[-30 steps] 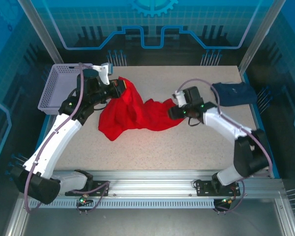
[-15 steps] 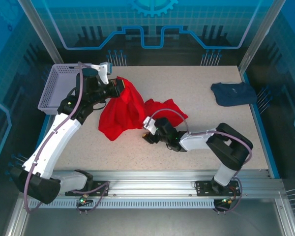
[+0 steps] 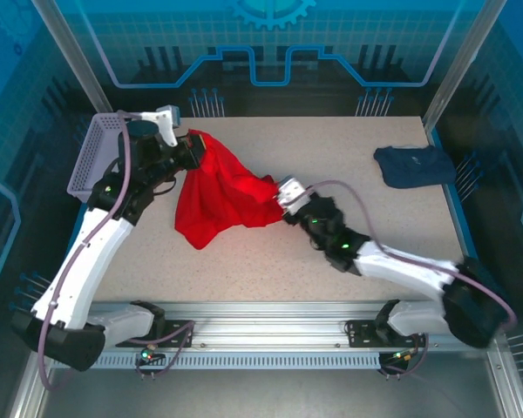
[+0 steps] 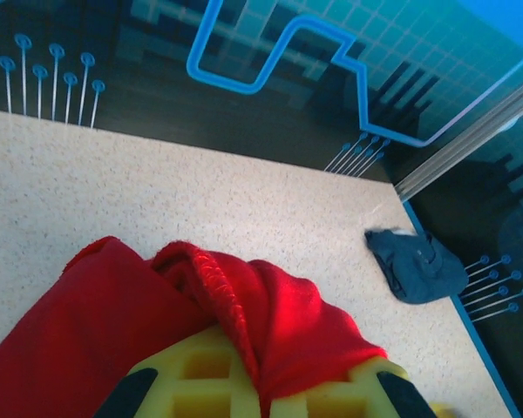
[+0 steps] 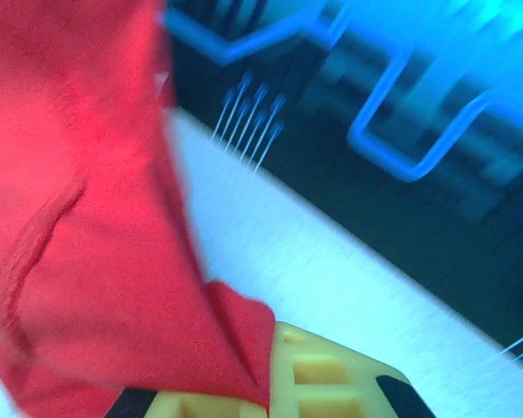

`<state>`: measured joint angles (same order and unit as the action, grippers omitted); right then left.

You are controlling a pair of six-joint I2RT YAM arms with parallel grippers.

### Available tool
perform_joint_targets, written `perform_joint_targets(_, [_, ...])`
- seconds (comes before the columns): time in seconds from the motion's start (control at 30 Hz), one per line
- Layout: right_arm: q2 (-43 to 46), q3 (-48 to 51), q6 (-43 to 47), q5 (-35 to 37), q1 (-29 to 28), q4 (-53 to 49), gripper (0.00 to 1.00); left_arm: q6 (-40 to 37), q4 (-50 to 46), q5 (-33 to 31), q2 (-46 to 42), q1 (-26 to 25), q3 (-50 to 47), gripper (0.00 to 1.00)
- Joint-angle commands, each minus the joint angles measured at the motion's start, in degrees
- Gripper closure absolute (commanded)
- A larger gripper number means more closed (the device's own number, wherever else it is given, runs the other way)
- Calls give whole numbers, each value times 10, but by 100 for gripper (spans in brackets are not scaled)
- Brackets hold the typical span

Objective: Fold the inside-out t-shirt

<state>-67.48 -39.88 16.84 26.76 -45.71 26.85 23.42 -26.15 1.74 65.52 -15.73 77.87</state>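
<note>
The red t-shirt will go down from my left gripper onto the middle of the table (image 3: pixel 281 197), between basket and navy garment, where I should leave it.
The red t-shirt (image 3: pixel 222 196) hangs bunched between my two grippers over the left middle of the table, its lower part drooping to the surface. My left gripper (image 3: pixel 194 148) is shut on the shirt's upper left edge; a hemmed fold of the red cloth (image 4: pixel 244 305) is pinched between its yellow pads (image 4: pixel 192 374). My right gripper (image 3: pixel 281 198) is shut on the shirt's right edge, with the red cloth (image 5: pixel 113 261) clamped against its yellow pad (image 5: pixel 331 374). No printed graphic shows on the cloth.
A dark navy folded garment (image 3: pixel 414 165) lies at the back right, also visible as the navy bundle (image 4: pixel 416 266). A lavender plastic basket (image 3: pixel 94 157) stands at the back left beside the left arm. Bare speckled tabletop (image 3: pixel 349 157) spreads between them.
My right gripper swung from the front middle up to the shirt's right edge and closed on it. The left gripper lifted slightly back and left, stretching the cloth.
</note>
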Motion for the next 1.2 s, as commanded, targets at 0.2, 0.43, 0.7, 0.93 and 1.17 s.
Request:
perform_joint_targets(0.2, [240, -275, 3, -69, 34, -316, 100, -38, 114, 16, -162, -17, 37, 100])
perform_joint_targets(0.43, [248, -454, -23, -109, 34, -460, 100, -82, 70, -1, -189, -28, 124, 100])
perform_joint_targets(0.7, [127, -482, 48, 14, 76, -427, 100, -131, 37, -115, -63, -27, 134, 100])
perform_joint_targets(0.93, [-158, -489, -63, -82, 308, -332, 100, -131, 97, -134, 190, 11, 133, 97])
perform_joint_targets(1.17, [-544, -819, -135, -49, 335, -504, 57, -110, -72, -119, 534, 25, 424, 48])
